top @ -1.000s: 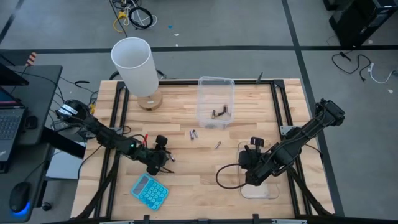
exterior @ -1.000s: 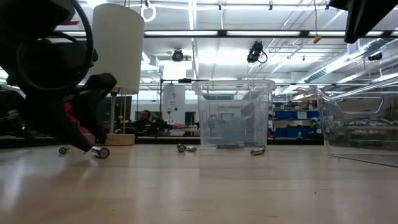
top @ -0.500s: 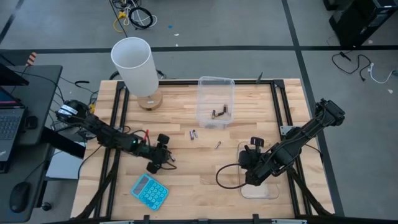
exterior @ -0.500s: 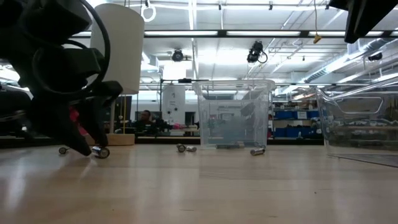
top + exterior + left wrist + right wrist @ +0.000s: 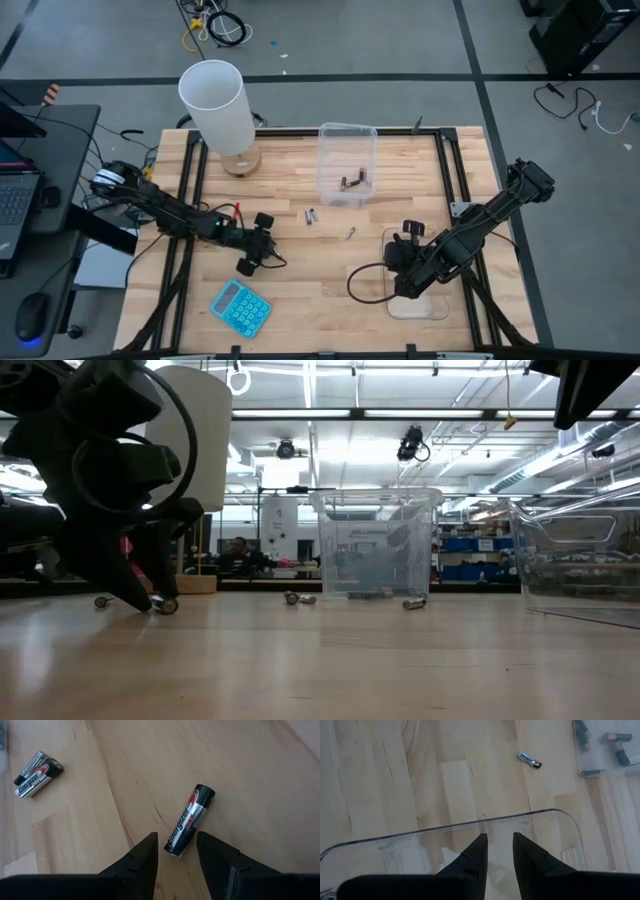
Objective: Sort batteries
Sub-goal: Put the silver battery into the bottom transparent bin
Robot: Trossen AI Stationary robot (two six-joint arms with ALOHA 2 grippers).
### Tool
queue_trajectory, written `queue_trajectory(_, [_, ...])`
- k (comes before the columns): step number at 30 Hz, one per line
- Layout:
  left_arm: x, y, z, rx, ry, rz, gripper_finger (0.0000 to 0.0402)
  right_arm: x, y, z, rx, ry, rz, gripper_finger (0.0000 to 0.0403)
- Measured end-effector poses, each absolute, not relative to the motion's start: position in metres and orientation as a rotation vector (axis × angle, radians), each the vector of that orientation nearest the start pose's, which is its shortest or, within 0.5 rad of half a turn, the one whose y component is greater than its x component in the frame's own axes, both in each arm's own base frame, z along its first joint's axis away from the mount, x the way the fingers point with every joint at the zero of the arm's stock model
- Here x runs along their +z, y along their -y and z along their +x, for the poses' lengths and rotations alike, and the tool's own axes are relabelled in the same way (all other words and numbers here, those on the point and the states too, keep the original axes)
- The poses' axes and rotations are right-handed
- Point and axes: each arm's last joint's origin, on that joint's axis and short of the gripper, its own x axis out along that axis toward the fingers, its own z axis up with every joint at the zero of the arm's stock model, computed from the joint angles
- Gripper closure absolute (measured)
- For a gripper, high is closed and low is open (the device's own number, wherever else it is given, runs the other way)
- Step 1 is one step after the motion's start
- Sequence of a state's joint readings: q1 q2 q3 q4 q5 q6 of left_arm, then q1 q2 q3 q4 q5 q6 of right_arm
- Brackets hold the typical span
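My left gripper's fingertips reach only the near end of the slanted battery. I will open, move farther over the battery and close around its body (image 5: 189,821) before lifting.
A black-and-silver battery (image 5: 189,820) lies flat on the wood, also seen in the low view (image 5: 164,605). My left gripper (image 5: 176,854) is open and low over the table's left half (image 5: 266,252). Its fingertips stand either side of that battery's near end without touching it. Two more batteries (image 5: 311,215) lie side by side mid-table, and a single one (image 5: 350,233) lies to their right. Several batteries (image 5: 354,182) lie inside the far clear tub (image 5: 346,160). My right gripper (image 5: 500,855) is open above the near clear tub's rim (image 5: 470,825).
A white lamp on a round wooden base (image 5: 217,105) stands at the far left. A blue calculator (image 5: 241,306) lies near the front edge, just in front of my left gripper. One more battery (image 5: 101,601) lies behind the left gripper. Bare wood lies between the arms.
My left gripper has moved a little toward the far edge and to the right, closing in on the lone battery, which has stayed in place. The right arm has kept still.
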State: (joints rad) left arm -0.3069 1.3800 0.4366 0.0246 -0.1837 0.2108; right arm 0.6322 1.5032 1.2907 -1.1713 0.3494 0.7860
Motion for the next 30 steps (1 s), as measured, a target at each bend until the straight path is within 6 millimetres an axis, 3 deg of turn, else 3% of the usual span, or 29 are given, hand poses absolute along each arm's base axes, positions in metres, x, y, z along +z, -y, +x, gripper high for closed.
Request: queue_trajectory(30, [0.1228,0.062,0.2118,-0.222,-0.882,0.412,0.0296,0.2806,-0.1526,0.2253,-0.245,-1.195,0.027,0.0325])
